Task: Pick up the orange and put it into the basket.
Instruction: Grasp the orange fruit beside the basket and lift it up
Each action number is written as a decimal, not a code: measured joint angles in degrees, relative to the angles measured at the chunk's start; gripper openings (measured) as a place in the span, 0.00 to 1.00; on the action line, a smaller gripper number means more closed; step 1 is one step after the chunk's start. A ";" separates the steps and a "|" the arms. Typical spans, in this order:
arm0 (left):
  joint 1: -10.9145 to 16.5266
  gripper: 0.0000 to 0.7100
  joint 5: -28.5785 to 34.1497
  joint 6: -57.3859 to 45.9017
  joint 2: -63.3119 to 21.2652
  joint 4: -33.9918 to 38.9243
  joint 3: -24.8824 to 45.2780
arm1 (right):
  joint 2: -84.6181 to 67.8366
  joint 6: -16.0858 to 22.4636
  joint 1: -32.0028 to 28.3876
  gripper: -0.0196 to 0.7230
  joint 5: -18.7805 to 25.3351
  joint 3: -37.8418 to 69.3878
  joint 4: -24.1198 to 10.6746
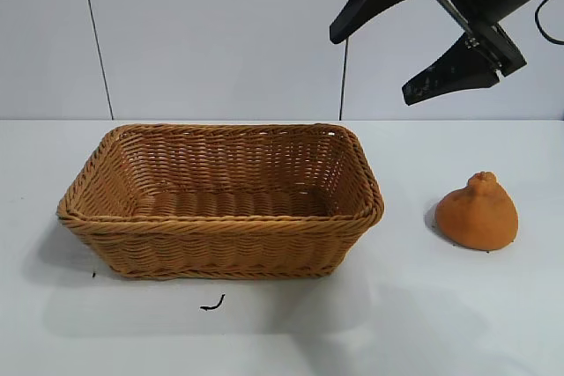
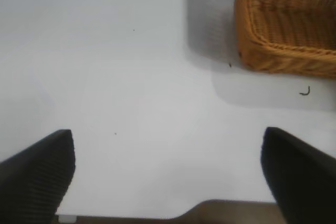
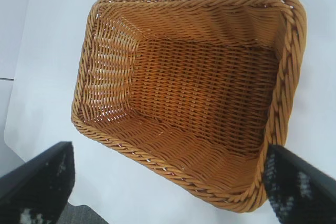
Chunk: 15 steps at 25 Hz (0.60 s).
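Observation:
Next, I close my right gripper on the knobby top (image 1: 483, 184) of the orange beside the basket.
The orange (image 1: 477, 212), matte and pear-shaped with a knobby top, sits on the white table to the right of the basket (image 1: 220, 235), a large tan wicker one that is empty inside. My right gripper (image 1: 370, 63) hangs open high above the table, over the gap between basket and orange, holding nothing. Its wrist view looks down into the basket (image 3: 157, 153) between the spread fingertips (image 3: 299, 187). The left gripper (image 2: 168, 150) is out of the exterior view; its wrist view shows it open over bare table, with a basket corner (image 2: 273, 56) farther off.
A small dark scrap (image 1: 212, 304) lies on the table in front of the basket, also seen in the left wrist view as a dark scrap (image 2: 305, 92). A white panelled wall stands behind. The table's near edge (image 2: 226, 208) shows under the left gripper.

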 joint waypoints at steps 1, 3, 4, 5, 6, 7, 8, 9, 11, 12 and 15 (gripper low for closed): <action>0.00 0.98 0.00 0.02 -1.52 0.00 0.00 | 0.00 0.00 0.05 0.96 0.06 -0.26 -0.37; 0.00 0.98 0.00 0.02 -2.58 0.00 0.00 | 0.00 0.00 0.05 0.96 0.33 -1.47 -1.80; 0.00 0.98 0.00 0.02 -2.65 0.00 0.00 | 0.00 0.00 -0.06 0.96 0.96 -2.36 -3.13; 0.00 0.98 0.00 0.02 -2.65 0.00 0.00 | 0.00 0.38 -0.20 0.96 1.57 -3.70 -5.11; 0.00 0.98 0.00 0.02 -2.65 0.05 0.00 | 0.00 1.34 -0.45 0.96 2.14 -5.28 -7.79; 0.00 0.98 0.00 0.02 -2.65 0.05 0.00 | 0.00 2.63 -0.76 0.96 2.99 -6.65 -10.52; 0.00 0.98 0.00 0.02 -2.65 0.05 0.00 | 0.00 4.76 -1.19 0.96 3.68 -8.35 -14.66; 0.00 0.98 0.00 0.02 -2.65 0.05 0.00 | 0.00 7.43 -1.70 0.96 4.41 -10.02 -19.16; 0.00 0.98 0.00 0.02 -2.65 0.05 0.00 | 0.00 12.68 -2.54 0.96 5.66 -12.65 -27.89; 0.00 0.98 0.00 0.02 -2.65 0.05 0.00 | 0.00 15.20 -3.05 0.96 6.31 -13.80 -32.09; 0.00 0.98 0.00 0.02 -2.65 0.09 0.00 | 0.11 18.89 -4.64 0.96 7.62 -15.77 -39.42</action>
